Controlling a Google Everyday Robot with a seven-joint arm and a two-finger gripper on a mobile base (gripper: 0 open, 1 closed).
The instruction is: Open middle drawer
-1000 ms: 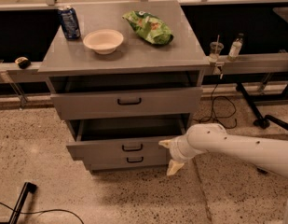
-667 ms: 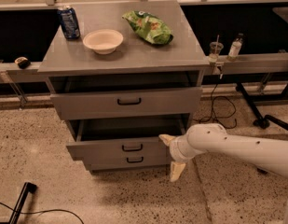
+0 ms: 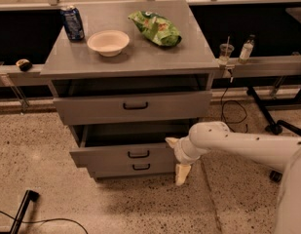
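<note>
The open fingers of my gripper hang low at the end of the front of the partly open middle drawer, so I need to go up, grab its top edge point(image 3: 159, 146) and pull.
The middle drawer point(image 3: 122, 156) is a grey front with a small black bar handle point(image 3: 138, 154). It stands pulled out, with its dark inside showing above the front. My gripper point(image 3: 177, 158) is at the right end of that front, on a white arm point(image 3: 237, 143) that comes in from the right. Its cream fingers are spread open, one fingertip point(image 3: 171, 142) near the front's top corner and the other point(image 3: 182, 174) down beside the bottom drawer point(image 3: 135, 167). It holds nothing.
The top drawer point(image 3: 133, 106) also stands out a little under the grey top point(image 3: 140, 52), which holds a blue can point(image 3: 72, 22), a bowl point(image 3: 108, 42) and a green chip bag point(image 3: 156, 28). A cup and a bottle point(image 3: 236, 51) sit on the ledge at the right. Cables and a black stand lie on the floor.
The gripper's two fingers have spread slightly further apart at the drawer's right end. The drawers stand as before.
</note>
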